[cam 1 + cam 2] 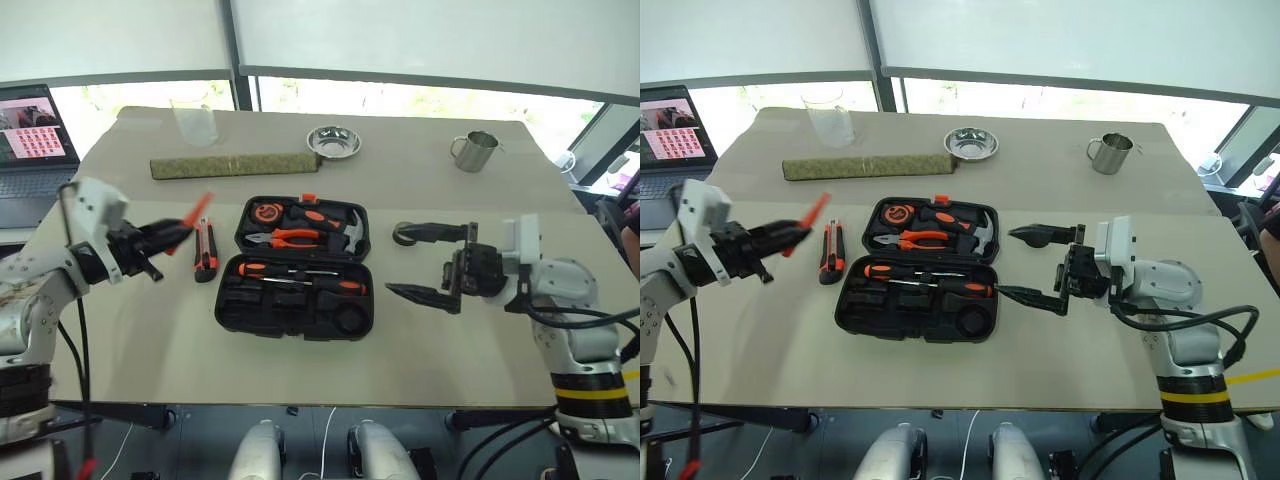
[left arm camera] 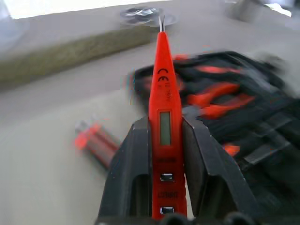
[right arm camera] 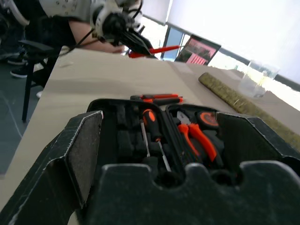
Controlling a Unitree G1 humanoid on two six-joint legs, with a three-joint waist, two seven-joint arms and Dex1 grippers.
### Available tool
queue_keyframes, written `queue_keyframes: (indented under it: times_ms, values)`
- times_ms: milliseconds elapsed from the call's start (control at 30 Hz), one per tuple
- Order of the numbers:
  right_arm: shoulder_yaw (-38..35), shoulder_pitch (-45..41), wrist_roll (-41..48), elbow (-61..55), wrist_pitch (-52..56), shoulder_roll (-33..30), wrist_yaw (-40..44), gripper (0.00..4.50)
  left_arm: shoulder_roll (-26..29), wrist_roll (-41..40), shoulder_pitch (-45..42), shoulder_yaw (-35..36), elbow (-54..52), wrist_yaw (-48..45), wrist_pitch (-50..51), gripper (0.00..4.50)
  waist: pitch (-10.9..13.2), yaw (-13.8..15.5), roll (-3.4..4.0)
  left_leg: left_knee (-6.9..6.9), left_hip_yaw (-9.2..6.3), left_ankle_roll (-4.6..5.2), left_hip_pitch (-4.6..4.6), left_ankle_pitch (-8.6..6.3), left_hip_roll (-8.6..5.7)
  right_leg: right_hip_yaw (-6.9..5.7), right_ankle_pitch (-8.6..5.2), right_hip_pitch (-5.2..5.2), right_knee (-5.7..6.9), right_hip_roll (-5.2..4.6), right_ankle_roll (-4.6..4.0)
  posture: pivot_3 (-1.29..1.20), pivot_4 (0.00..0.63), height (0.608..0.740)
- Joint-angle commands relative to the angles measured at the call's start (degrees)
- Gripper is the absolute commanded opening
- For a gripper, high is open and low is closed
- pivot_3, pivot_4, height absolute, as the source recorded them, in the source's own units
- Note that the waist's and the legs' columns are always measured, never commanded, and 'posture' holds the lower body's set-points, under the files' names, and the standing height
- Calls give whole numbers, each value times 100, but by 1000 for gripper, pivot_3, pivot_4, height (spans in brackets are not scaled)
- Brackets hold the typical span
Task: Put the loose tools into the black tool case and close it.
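Observation:
Next, my left gripper puts the orange tester pen down in the black tool case's near half (image 1: 267, 289), just in front of the screwdrivers.
The black tool case (image 1: 224, 305) lies open mid-table. Two orange-black screwdrivers (image 1: 300, 273) rest in its near half, with pliers, a hammer and a tape measure in the far half. My left gripper (image 1: 172, 237) hovers to the left of the case, shut on the orange tester pen (image 2: 162, 93), whose tip points toward the case. The orange-black utility knife (image 1: 206, 249) lies on the table between that gripper and the case. My right gripper (image 1: 420, 263) stands open and empty to the right of the case, pointing at it. A small dark tape roll (image 1: 404, 233) sits at its far fingertip.
Behind the case lie an olive-green roll (image 1: 235, 163), a steel bowl (image 1: 333, 141), a metal mug (image 1: 475, 150) and a clear cup (image 1: 195, 122). A laptop (image 1: 35, 130) stands past the table's left end. A seated person (image 3: 70, 9) is there too.

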Motion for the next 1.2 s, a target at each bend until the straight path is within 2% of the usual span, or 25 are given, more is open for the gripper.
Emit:
queue_keyframes:
  times_ms: [33, 133, 333, 733, 967, 1133, 1200]
  values:
    - [-50, 7, 122, -321, 99, -22, -86, 4500, -5, 681, -677, -1045, 301, -739, -467, 456, 2, 7, -3, 0, 0, 1, -4, 1, 4, 1, 0, -3, 1, 7, 0, 0, 150, 740]
    - [98, 95, 72, -524, 323, -152, -60, 4500, -180, 1675, -1402, -1926, 948, -898, -1139, 456, 2, 26, -4, 5, -9, 5, -12, 3, 12, 4, -1, -7, 3, 27, 1, 0, 150, 740]
    - [180, 260, 63, -815, 630, -296, -198, 4500, -440, 2311, -1987, -2479, 1550, -1129, -1475, 456, 2, -25, -4, 7, -10, 12, -31, -1, 11, 7, -2, -20, 1, 27, 4, 0, 150, 740]
    - [366, 472, -226, -1026, 937, -498, -442, 4500, -810, 2939, -2218, -2728, 1651, -1029, -1473, 456, 2, -17, -4, 36, -22, 13, -32, -1, 10, 2, -3, -9, 11, 27, 10, 0, 150, 740]
    - [416, 482, -209, -1072, 1015, -493, -488, 4500, -765, 3267, -2281, -2871, 1630, -1021, -1063, 456, 2, -21, -4, 39, -24, 13, -30, -1, 10, 2, -2, -7, 15, 28, 10, 0, 150, 740]
    - [432, 472, -192, -1088, 1064, -477, -526, 4500, -799, 3163, -2244, -2869, 1461, -1157, -646, 456, 2, -28, -4, 41, -26, 13, -29, -1, 11, 2, -3, -6, 18, 28, 10, 0, 150, 740]
    - [440, 464, -201, -1069, 1059, -460, -535, 4500, -906, 2992, -2207, -2688, 1411, -1038, -593, 1468, 2, -39, -4, 41, -26, 13, -29, -1, 11, 2, -3, -6, 18, 29, 10, 0, 150, 740]
